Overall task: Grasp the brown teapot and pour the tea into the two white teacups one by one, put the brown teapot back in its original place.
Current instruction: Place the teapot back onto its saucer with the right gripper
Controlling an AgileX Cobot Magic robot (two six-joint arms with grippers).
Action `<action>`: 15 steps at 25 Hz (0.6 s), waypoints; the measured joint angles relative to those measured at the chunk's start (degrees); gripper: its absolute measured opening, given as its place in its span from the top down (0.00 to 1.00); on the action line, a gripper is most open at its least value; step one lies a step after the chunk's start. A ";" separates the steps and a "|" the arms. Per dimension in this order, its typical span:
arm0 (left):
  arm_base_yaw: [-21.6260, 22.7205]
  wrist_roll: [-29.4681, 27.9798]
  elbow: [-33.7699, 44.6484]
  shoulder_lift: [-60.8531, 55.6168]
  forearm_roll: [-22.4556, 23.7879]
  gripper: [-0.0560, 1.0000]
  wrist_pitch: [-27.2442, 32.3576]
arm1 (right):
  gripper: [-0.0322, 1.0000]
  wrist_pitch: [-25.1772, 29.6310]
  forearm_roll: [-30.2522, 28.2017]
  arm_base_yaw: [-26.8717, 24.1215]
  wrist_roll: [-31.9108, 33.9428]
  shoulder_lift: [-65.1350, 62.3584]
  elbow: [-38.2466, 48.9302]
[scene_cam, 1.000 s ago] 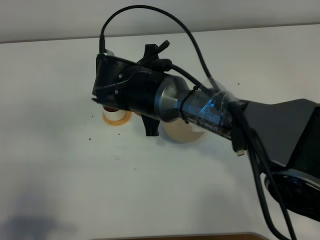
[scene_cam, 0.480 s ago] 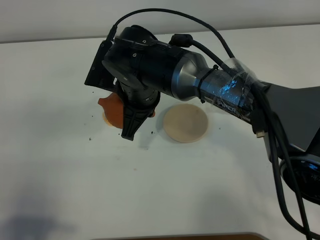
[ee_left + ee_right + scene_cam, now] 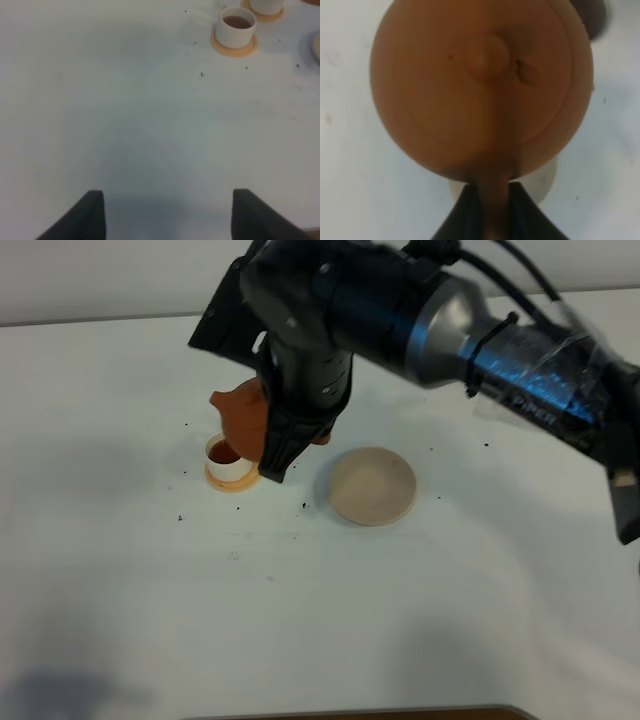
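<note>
Next, I set the brown teapot mid-way on the bare beige saucer (image 3: 371,486) with my right gripper.
My right gripper (image 3: 273,443) reaches across to the left and is shut on the handle of the brown teapot (image 3: 241,416), held tilted in the air just above and behind a white teacup (image 3: 224,457) that holds brown tea on an orange coaster. In the right wrist view the teapot (image 3: 482,85) fills the frame, its handle between my fingers, with part of the beige saucer (image 3: 543,181) under it. The left wrist view shows both teacups, the tea-filled one (image 3: 237,29) and a second one (image 3: 265,6) behind it. The beige saucer (image 3: 372,485) lies bare. My left gripper (image 3: 167,215) is open and empty.
The right arm (image 3: 470,320) spans the upper right of the white table (image 3: 300,620) and hides the second cup in the exterior view. Small dark specks lie around the coasters. A brown edge (image 3: 400,713) runs along the table's front.
The right arm has risen and swung back, lifting the teapot off the near cup. That cup now shows with tea in it. The saucer is fully uncovered.
</note>
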 joint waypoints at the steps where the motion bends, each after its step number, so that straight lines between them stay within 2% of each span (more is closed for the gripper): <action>1: 0.00 0.00 0.00 0.00 0.00 0.40 0.00 | 0.85 0.22 0.87 -0.49 -0.07 -0.24 0.00; 8: 0.00 0.00 0.00 0.00 0.00 0.40 0.00 | 0.85 0.39 4.66 -3.70 -0.49 -1.28 0.64; 15: 0.00 0.00 0.00 0.00 0.00 0.40 0.00 | 0.85 -0.74 6.79 -5.83 -0.40 -5.90 9.25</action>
